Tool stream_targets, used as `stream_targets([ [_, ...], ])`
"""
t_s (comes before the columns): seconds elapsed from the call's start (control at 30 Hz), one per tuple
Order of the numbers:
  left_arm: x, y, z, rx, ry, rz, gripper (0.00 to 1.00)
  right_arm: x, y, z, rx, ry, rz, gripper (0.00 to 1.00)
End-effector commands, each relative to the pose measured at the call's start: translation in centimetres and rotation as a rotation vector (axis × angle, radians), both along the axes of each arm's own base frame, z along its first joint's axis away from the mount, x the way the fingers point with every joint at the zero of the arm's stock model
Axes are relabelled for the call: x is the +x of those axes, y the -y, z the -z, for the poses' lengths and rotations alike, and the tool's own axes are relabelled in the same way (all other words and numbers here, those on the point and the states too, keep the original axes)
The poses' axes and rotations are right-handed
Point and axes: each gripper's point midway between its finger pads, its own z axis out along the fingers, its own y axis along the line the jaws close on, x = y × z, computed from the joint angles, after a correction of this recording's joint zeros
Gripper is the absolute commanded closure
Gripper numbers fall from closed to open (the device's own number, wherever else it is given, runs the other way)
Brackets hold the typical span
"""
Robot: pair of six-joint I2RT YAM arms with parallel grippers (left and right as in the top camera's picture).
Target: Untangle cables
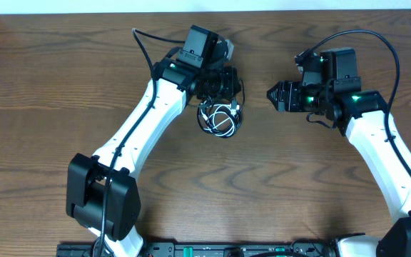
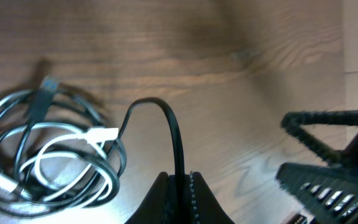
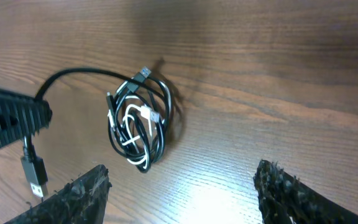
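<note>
My left gripper has the piece of black cable. I need to let go of it on the wooden table [image 1: 195,140], just beside the tangled coil.
A tangled coil of the black cable [image 1: 207,114] and the white cable [image 1: 223,123] lies on the wooden table below my left gripper [image 1: 223,84]. My left gripper [image 2: 182,186] is shut on a strand of the black cable [image 2: 176,137], which arcs up from the coil [image 2: 48,155]. The white cable's plug [image 2: 101,134] rests on the coil. My right gripper [image 1: 273,95] is open and empty, to the right of the coil. In the right wrist view my right gripper [image 3: 179,190] faces the coil [image 3: 138,124], and a black USB plug [image 3: 35,171] hangs below the left gripper.
The wooden table [image 1: 298,178] runs under both arms. A pale wall edge [image 1: 120,6] lies along the back. The left arm's base [image 1: 154,249] stands at the front left, the right arm [image 1: 391,157] at the right.
</note>
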Motion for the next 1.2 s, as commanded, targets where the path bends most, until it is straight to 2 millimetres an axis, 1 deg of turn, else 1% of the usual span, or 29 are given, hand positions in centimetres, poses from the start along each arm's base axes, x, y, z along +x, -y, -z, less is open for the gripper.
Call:
stream_targets([
  [0.0, -0.1, 0.8, -3.6, -0.075, 0.106, 0.053, 0.92, -0.2, -0.4, 0.5, -0.004, -0.011, -0.019, 0.28],
  [0.07, 0.0, 1.0, -5.3, -0.103, 0.156, 0.058, 0.93, -0.3, -0.5, 0.8, -0.006, -0.019, -0.021, 0.28],
  [0.2, -0.3, 1.1, -9.1, -0.159, 0.253, 0.071, 0.92, -0.4, -1.0, 1.3, -0.008, -0.030, -0.033, 0.27],
  [0.37, -1.3, 0.6, -14.0, -0.212, 0.377, 0.073, 0.92, -0.1, -1.7, 1.9, 0.000, -0.032, -0.051, 0.27],
  [0.4, -1.8, 0.4, -15.6, -0.230, 0.419, 0.073, 0.92, -0.2, -2.0, 2.1, 0.016, -0.042, -0.063, 0.27],
  [0.47, -2.4, 0.1, -17.1, -0.246, 0.455, 0.074, 0.92, -0.2, -2.2, 2.4, 0.022, -0.052, -0.069, 0.27],
  [0.6, -3.5, -0.5, -19.4, -0.267, 0.510, 0.072, 0.92, -0.2, -2.5, 2.8, 0.023, -0.063, -0.078, 0.27],
  [0.8, -4.4, -0.9, -21.7, -0.295, 0.569, 0.071, 0.92, 0.1, -2.5, 2.6, 0.025, -0.048, -0.077, 0.28],
  [1.07, -4.7, -1.1, -24.5, -0.337, 0.667, 0.072, 0.92, 0.3, -2.6, 2.5, 0.017, -0.021, -0.095, 0.27],
  [1.17, -4.6, -1.0, -25.1, -0.347, 0.688, 0.073, 0.92, 0.5, -2.6, 2.3, 0.017, -0.011, -0.098, 0.26],
])
